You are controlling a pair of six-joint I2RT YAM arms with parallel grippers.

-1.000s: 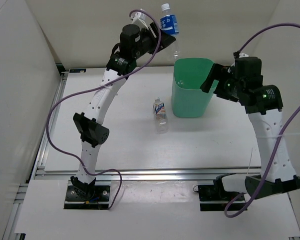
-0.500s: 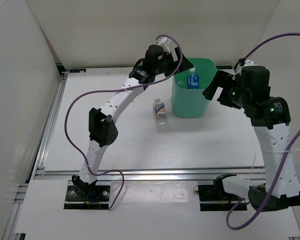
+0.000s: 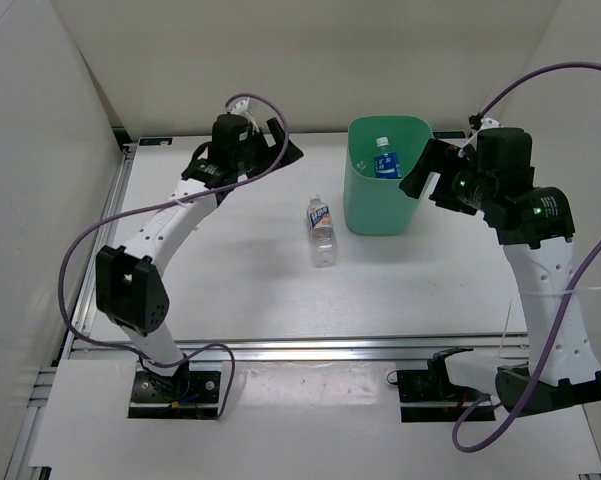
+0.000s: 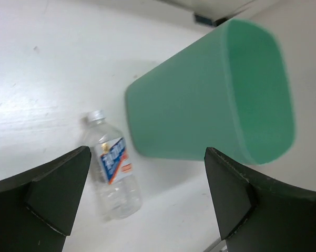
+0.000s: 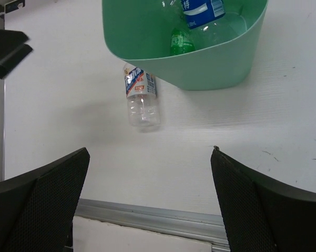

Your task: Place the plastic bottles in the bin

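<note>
The clear bottle is lying on the table beside the mint-green bin. Next, my left gripper should close on its white label (image 3: 320, 216) (image 4: 114, 159).
The mint-green bin (image 3: 365, 205) stands upright at the back of the table, right of centre. Inside it lie a clear bottle with a blue label (image 5: 202, 9) and a green bottle (image 5: 181, 43). A clear bottle with a white label (image 3: 322, 229) lies on its side on the table just left of the bin, cap pointing away from the arms. My left gripper (image 3: 283, 143) hovers open and empty left of the bin, above the table. In the left wrist view the lying bottle (image 4: 113, 170) and the bin (image 4: 200, 105) are below it. My right gripper (image 3: 427, 175) is open and empty beside the bin's right rim.
White walls close in the table on the left, back and right. An aluminium rail (image 3: 310, 347) runs along the near edge, in front of both arm bases. Purple cables loop off both arms.
My left gripper held the blue-labelled bottle high above the bin, opened and let it drop in, then swung back left. The right arm barely moved.
</note>
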